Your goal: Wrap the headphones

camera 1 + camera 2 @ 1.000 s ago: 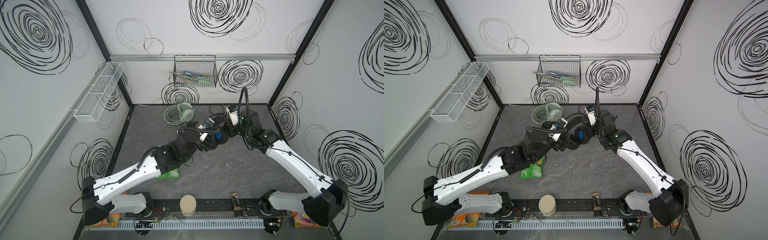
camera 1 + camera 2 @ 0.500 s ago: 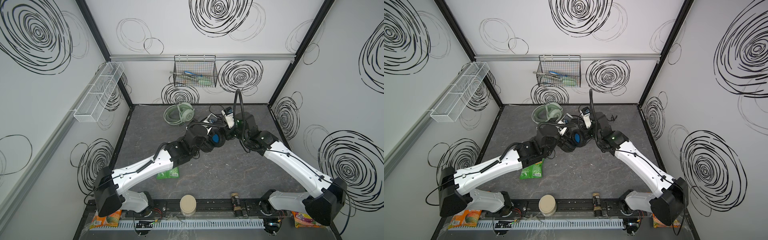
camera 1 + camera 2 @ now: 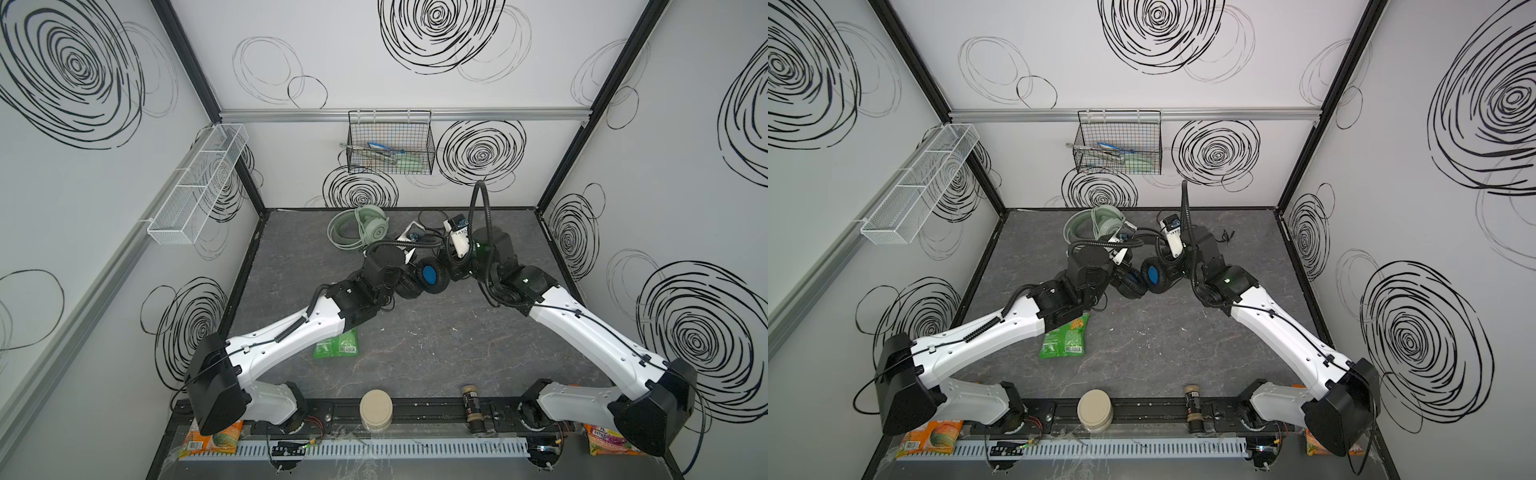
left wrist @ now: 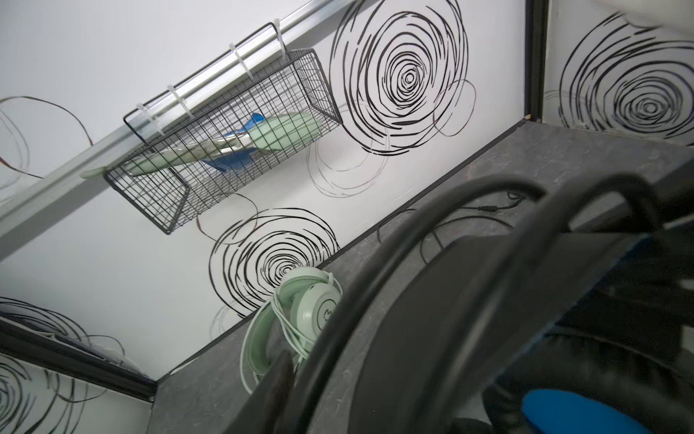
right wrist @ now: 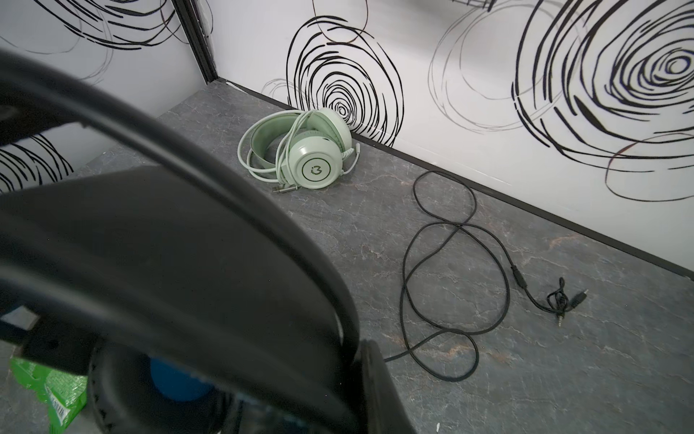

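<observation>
I have both grippers on the headband and the black cable lies loose, so I need to open my right gripper and take the cable (image 5: 396, 356) while my left gripper lifts the headphones.
The black headphones (image 3: 430, 275) (image 3: 1156, 274), with a blue earcup face, hang between my two grippers mid-table. My left gripper (image 3: 405, 268) (image 3: 1126, 270) is closed on the headband (image 4: 450, 319); one finger (image 4: 279, 379) presses on its outer arc and the other is hidden. My right gripper (image 3: 454, 269) (image 3: 1177, 270) is shut on the headband's other side (image 5: 169, 244), one finger (image 5: 379, 383) showing. The black cable (image 5: 450, 263) lies loose in loops on the floor. The mint-green headphones (image 3: 365, 226) (image 3: 1100, 222) (image 4: 311, 312) (image 5: 311, 158) rest by the back wall, pale cable wound round them.
A green snack bag (image 3: 338, 343) (image 3: 1065, 336) lies under the left arm. A black wire basket (image 3: 390, 147) hangs on the back wall and a white mesh shelf (image 3: 195, 187) on the left wall. A tan round lid (image 3: 376, 409) and small bottle (image 3: 469, 399) sit at the front rail.
My left arm has reached toward the back and its gripper has gone from wide open to partly closed around the headband. The right gripper and the black headphones have shifted slightly left.
</observation>
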{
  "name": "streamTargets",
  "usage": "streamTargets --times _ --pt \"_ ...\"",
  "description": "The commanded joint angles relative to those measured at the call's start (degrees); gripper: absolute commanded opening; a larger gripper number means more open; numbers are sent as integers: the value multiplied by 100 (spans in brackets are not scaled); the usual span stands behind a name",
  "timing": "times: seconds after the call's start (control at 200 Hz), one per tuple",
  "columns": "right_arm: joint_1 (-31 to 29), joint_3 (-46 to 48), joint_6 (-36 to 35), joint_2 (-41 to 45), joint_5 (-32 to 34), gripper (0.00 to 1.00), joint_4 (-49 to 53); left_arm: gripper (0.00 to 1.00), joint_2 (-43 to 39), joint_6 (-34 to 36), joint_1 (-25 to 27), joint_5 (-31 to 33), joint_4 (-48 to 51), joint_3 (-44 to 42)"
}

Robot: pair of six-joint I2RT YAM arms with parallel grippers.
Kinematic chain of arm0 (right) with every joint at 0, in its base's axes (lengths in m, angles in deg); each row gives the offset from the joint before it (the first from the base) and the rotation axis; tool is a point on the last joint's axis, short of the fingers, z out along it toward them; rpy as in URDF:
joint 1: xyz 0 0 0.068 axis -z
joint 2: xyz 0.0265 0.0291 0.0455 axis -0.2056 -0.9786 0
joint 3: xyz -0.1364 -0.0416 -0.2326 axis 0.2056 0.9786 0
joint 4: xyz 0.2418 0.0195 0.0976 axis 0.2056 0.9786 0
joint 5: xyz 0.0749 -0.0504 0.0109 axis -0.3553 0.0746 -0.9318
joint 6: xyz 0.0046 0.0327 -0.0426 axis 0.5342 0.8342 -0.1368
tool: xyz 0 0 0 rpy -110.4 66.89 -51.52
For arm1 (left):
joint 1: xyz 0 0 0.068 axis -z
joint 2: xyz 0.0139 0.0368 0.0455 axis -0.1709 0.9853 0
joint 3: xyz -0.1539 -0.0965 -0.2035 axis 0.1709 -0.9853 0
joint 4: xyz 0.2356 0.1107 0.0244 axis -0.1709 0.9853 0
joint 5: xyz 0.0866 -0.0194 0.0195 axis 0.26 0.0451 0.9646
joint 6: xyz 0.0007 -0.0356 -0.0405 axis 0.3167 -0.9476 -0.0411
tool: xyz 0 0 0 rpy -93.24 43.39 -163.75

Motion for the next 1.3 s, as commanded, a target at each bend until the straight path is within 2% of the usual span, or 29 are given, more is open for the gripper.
streamTargets --times 0.0,0.04,0.1,0.23,0.435,0.455,0.51,0.6,0.72,0.775,0.87,0.946,1.036,1.156,1.296 --pt "-69 -55 -63 277 -230 0 -333 27 25 -46 -181 49 -397 -31" --pt "-76 -55 -87 290 -199 1 -342 24 25 -97 -185 -28 -333 -2" --pt "-76 -23 -113 342 -182 10 -424 22 25 -196 -182 -99 -186 84" --pt "-76 180 -241 604 -298 41 -781 6 -49 -688 -273 -260 158 286" --pt "-77 654 -703 1388 -587 76 -1484 4 -213 -1668 -844 -834 977 575" --pt "-69 721 -722 1492 -567 80 -1571 0 -235 -1748 -930 -907 1040 584" --pt "-59 877 -748 1727 -490 88 -1736 0 -308 -1983 -1173 -1099 1181 587" --pt "5 933 -809 1875 -470 90 -1602 0 -466 -2303 -1588 -1446 1327 551" --pt "283 1108 -697 2001 -781 90 -1430 0 -701 -2773 -2103 -1946 1468 553" --pt "678 1337 -262 2170 -1304 90 -1718 0 -809 -3011 -2285 -2151 1549 575" --pt "1707 1734 839 2330 -2445 89 -2383 0 -997 -3499 -2543 -2494 1709 593" --pt "2140 1941 1209 2294 -2976 88 -2748 0 -1185 -4106 -2731 -2892 1655 497" --pt "2227 2010 1088 2159 -3375 88 -2855 0 -1342 -4607 -2827 -3288 1623 528" --pt "2227 1897 821 1904 -3959 85 -2884 0 -1260 -4896 -3018 -3720 1932 1082" --pt "2209 1507 158 1735 -4391 83 -2323 0 -1060 -4912 -3211 -4107 2373 1725"
